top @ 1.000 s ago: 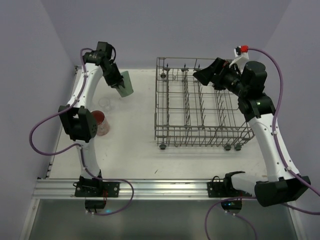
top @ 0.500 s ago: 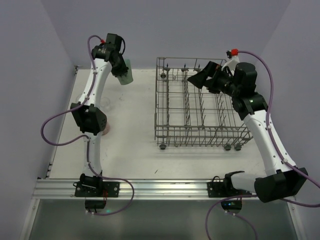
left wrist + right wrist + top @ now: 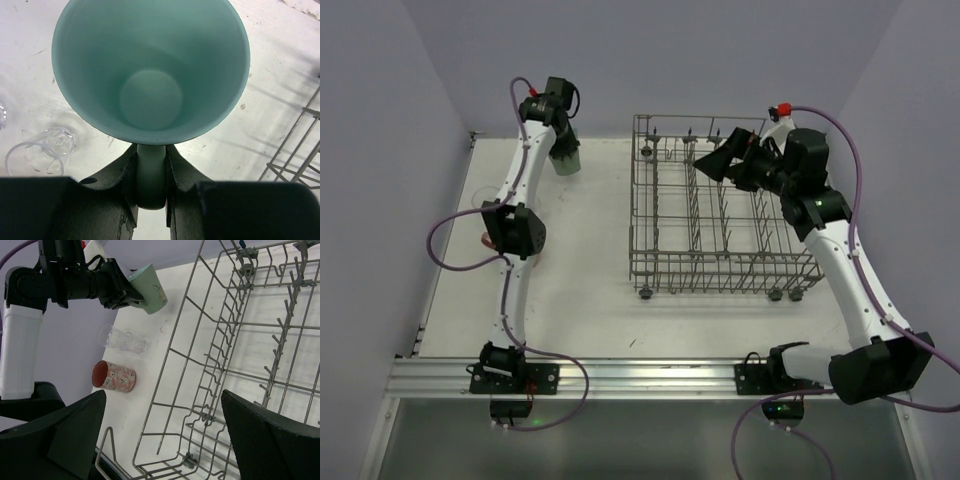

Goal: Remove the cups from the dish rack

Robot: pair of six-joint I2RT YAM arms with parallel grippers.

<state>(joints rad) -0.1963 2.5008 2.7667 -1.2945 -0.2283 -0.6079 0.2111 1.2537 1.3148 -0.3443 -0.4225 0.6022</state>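
Next, I let go of the mint-green mug with my left gripper on the table [image 3: 568, 177] between the glass tumbler and the dish rack.
My left gripper [image 3: 562, 143] is shut on the handle of the pale mint-green mug [image 3: 569, 161] and holds it at the far left of the table, left of the dish rack [image 3: 720, 215]. The left wrist view looks straight into the mug [image 3: 150, 75], whose handle sits between my fingers [image 3: 125, 172]. The pink-red patterned cup [image 3: 114, 377] stands upright on the table, and clear glass tumblers [image 3: 122, 340] stand beyond it. My right gripper [image 3: 715, 160] is open and empty above the rack's far side. No cup shows in the wire rack [image 3: 225, 365].
A glass tumbler [image 3: 42, 150] sits on the table just below and left of the held mug. The rack's wire edge [image 3: 300, 150] lies to the mug's right. The purple wall stands close behind. In the top view my left arm hides most of the pink cup.
My left arm has carried the mug farther back, and its elbow has swung right. My right gripper has moved slightly left over the rack.
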